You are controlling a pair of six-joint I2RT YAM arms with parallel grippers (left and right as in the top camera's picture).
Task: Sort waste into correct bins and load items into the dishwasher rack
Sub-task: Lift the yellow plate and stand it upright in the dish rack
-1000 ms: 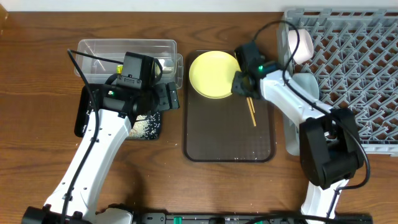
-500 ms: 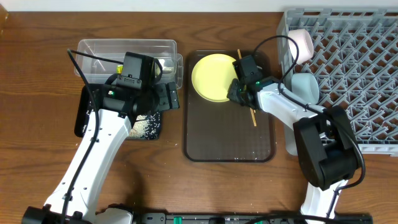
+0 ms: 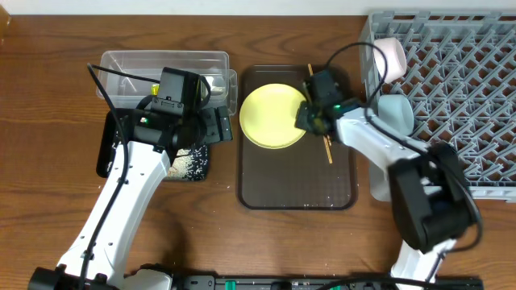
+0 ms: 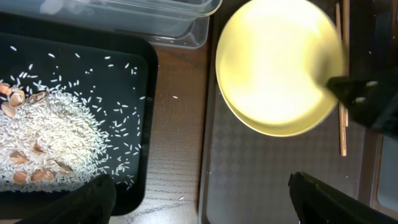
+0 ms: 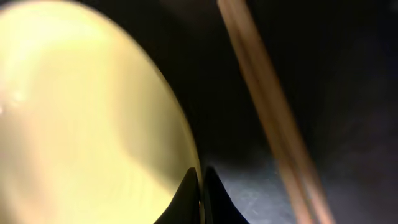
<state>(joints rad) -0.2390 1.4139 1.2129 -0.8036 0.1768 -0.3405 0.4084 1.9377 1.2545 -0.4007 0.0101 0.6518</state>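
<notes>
The robot's right gripper will release the yellow plate among the grey rack's wires [image 3: 430,50] next to the pinkish bowl.
The yellow plate [image 3: 272,117] is held above the brown serving tray [image 3: 297,189]; it also shows in the left wrist view [image 4: 273,68] and the right wrist view [image 5: 81,118]. My right gripper [image 3: 310,119] is shut on the plate's right rim [image 5: 200,186]. The wooden chopsticks [image 3: 325,143] lie just right of it [image 5: 273,124]. My left gripper [image 4: 199,202] is open and empty, hovering between the black tray [image 3: 109,153] with rice [image 4: 50,140] and the serving tray. The clear tub [image 3: 161,64] sits behind. The pinkish bowl [image 3: 390,58] and light blue bowl [image 3: 395,113] stand in the grey rack [image 3: 459,89].
The rack fills the right side up to the table's right edge. Loose rice grains lie on the wood [image 4: 175,96] between the black tray and the serving tray. A black cable [image 3: 355,48] arcs over the rack's left wall.
My right gripper has come down onto the plate's right rim and closed on it; the plate has been lifted off the tray, a little toward the front left. The left arm has not moved.
</notes>
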